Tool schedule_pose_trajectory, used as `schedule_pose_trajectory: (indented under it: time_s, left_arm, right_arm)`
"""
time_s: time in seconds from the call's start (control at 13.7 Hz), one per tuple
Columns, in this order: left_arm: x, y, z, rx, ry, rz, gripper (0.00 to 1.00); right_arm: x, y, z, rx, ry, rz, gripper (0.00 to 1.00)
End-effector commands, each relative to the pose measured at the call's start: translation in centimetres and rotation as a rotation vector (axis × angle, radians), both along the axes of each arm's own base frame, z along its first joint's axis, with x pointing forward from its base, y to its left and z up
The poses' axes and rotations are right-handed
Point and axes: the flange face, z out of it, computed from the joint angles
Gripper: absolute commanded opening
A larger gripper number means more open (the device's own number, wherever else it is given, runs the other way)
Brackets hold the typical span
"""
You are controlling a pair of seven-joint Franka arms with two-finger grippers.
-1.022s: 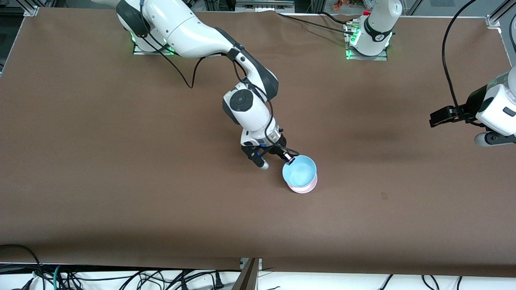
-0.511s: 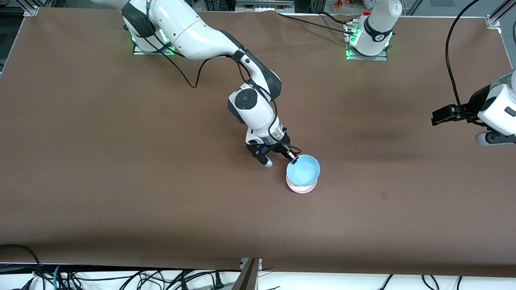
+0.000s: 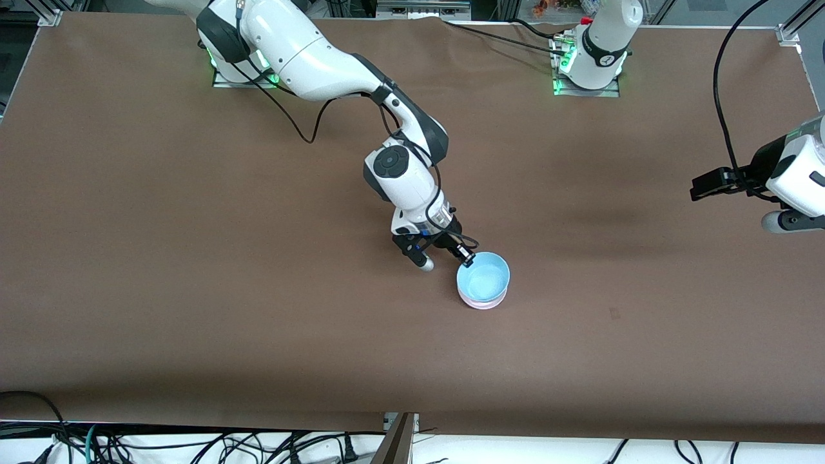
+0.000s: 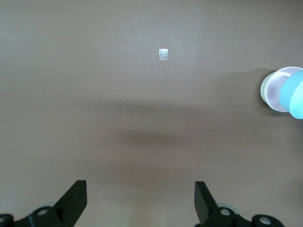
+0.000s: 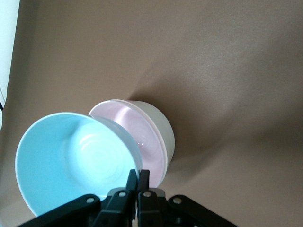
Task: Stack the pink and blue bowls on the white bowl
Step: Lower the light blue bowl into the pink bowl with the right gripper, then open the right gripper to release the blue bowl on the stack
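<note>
Next, my right gripper lets go of the light blue bowl inside the pink bowl [image 3: 476, 279] [image 5: 129, 144] that sits in the white bowl.
My right gripper [image 3: 467, 260] is shut on the rim of the light blue bowl [image 3: 483, 277] and holds it tilted just over the pink bowl [image 3: 485, 303]. In the right wrist view, its fingers [image 5: 138, 177] pinch the blue bowl's [image 5: 71, 161] wall. The pink bowl [image 5: 142, 135] sits nested inside the white bowl [image 5: 163, 130], whose outer wall shows around it. In the front view the white bowl is hidden under the others. My left gripper [image 4: 139, 203] is open and empty, waiting in the air over the left arm's end of the table; its view shows the bowls [image 4: 284, 90] far off.
The brown cloth covers the whole table [image 3: 193, 290]. A small pale tape mark [image 3: 613, 314] lies on it toward the left arm's end from the bowls and also shows in the left wrist view [image 4: 163, 54]. Cables [image 3: 193, 444] hang below the table's near edge.
My right gripper has carried the blue bowl a little toward the left arm's end and lower, so it now covers more of the pink bowl. The left arm has hardly moved.
</note>
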Motion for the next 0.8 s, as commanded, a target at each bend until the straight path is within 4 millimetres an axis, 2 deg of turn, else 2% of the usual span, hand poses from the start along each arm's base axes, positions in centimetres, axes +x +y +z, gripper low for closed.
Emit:
schedule_pose_trajectory:
  time_s: [0.0, 0.73]
  left_arm:
    - [-0.3, 0.2, 0.1, -0.019, 0.006, -0.006, 1.00]
    - [-0.1, 0.1, -0.2, -0.027, 0.009, -0.006, 1.00]
  right_arm:
    - [0.3, 0.5, 0.1, 0.008, -0.037, 0.029, 0.00]
    - [0.1, 0.2, -1.4, -0.068, -0.076, 0.115, 0.00]
